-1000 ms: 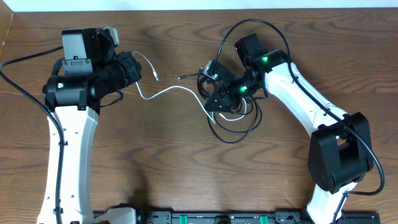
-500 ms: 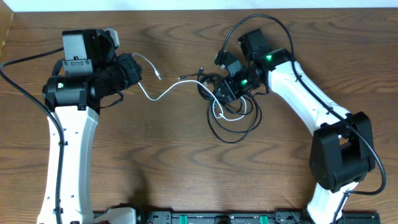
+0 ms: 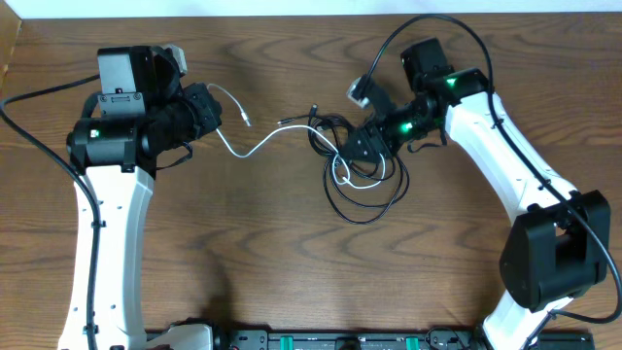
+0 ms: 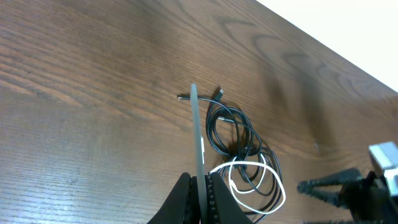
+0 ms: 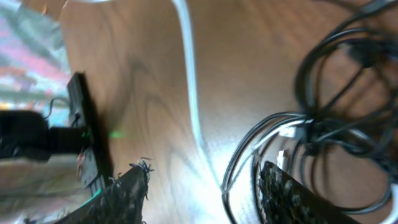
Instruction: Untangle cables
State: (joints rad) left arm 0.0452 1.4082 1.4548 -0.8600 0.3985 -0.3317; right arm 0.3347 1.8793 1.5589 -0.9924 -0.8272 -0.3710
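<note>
My right gripper should take the white cable (image 3: 332, 147) beside the coil and lift it up and clear, because the white cable's loop still lies among the black cable's coils.
The white cable (image 3: 260, 143) runs from my left gripper (image 3: 216, 107) rightward across the table into a loop inside the coiled black cable (image 3: 364, 194). My left gripper is shut on the white cable; in the left wrist view the cord (image 4: 198, 143) rises straight from between the fingers (image 4: 200, 186), and the black coil (image 4: 239, 134) with the white loop (image 4: 255, 186) lies beyond. My right gripper (image 3: 362, 146) hovers open over the top of the black coil. In the right wrist view its fingers (image 5: 202, 193) are spread wide with black strands (image 5: 339, 93) and the white cable (image 5: 189, 93) between and ahead of them.
The dark wooden table (image 3: 243, 253) ends at a pale edge along the back (image 3: 292, 8). A black rail (image 3: 340, 340) runs along the front edge. Thick black arm wires arc above the right arm (image 3: 428, 29) and left of the left arm (image 3: 29, 126).
My right arm has swung right and back, its gripper drawing away over the black coil. The white cable has curled into a small loop at the coil. The left arm has not moved.
</note>
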